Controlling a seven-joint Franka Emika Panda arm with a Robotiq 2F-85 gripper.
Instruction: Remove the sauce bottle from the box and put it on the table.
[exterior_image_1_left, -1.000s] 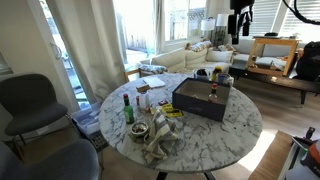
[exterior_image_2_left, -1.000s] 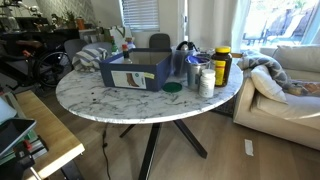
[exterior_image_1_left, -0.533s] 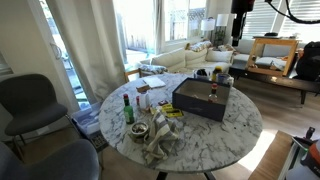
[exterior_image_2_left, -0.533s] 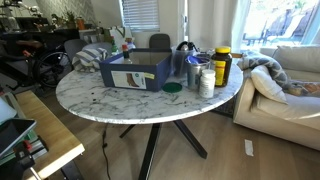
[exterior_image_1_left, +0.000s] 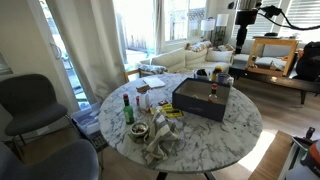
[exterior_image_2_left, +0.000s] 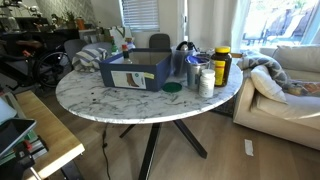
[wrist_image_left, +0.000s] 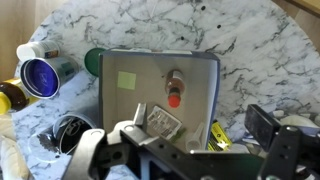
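My gripper will next move down to the sauce bottle's red top (exterior_image_1_left: 213, 86) (wrist_image_left: 174, 100) and close there, since that top sticks up within the box.
The dark box (exterior_image_1_left: 198, 102) stands on the round marble table (exterior_image_1_left: 235, 125), and it also shows in the other exterior view (exterior_image_2_left: 135, 73). From above in the wrist view, the box (wrist_image_left: 130, 110) holds the sauce bottle (wrist_image_left: 174, 90), reddish with a red top. The sauce bottle stands upright at the box's far side (exterior_image_1_left: 213, 91). My gripper (exterior_image_1_left: 240, 38) hangs high above the table's far edge. In the wrist view my gripper (wrist_image_left: 178, 142) is open and empty, well above the box.
A green bottle with a red cap (exterior_image_1_left: 128, 108), a crumpled striped cloth and small items lie beside the box. A yellow jar (exterior_image_2_left: 222, 66), a white bottle (exterior_image_2_left: 206, 80) and a blue-lidded jar (wrist_image_left: 40, 73) stand near the box's end. Chairs (exterior_image_1_left: 30, 100) and a sofa (exterior_image_2_left: 285, 85) surround the table.
The arm has shifted slightly high above the table. The box, the sauce bottle and the other items have not moved.
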